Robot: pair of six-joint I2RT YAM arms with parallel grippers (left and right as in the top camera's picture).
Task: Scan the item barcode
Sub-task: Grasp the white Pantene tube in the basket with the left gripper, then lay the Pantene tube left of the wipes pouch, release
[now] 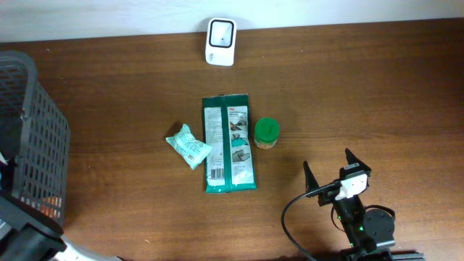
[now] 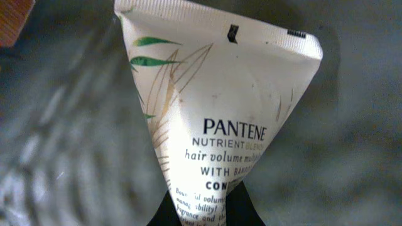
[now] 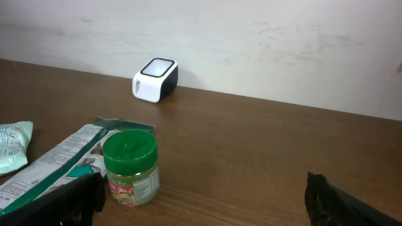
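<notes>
Next, my left gripper sets the white Pantene tube down and lets go of it on the table [image 1: 167,155] between the mesh basket and the pale green pouch, next to the pouch.
A white Pantene tube [image 2: 213,107] fills the left wrist view, its crimped end up. My left gripper [image 2: 204,210] is shut on the tube's lower part, with grey basket mesh blurred behind it. The barcode does not show on the side I see. The white scanner [image 1: 220,42] stands at the table's far edge by the wall, and it also shows as the scanner [image 3: 155,80] in the right wrist view. My right gripper [image 1: 327,159] rests open and holds nothing at the front right of the table.
A dark mesh basket [image 1: 32,138] stands at the left edge. Mid-table lie a green flat package [image 1: 230,143], a pale green pouch [image 1: 188,145] and a green-lidded jar [image 1: 266,133]. The jar [image 3: 130,166] sits just ahead of my right gripper's left finger.
</notes>
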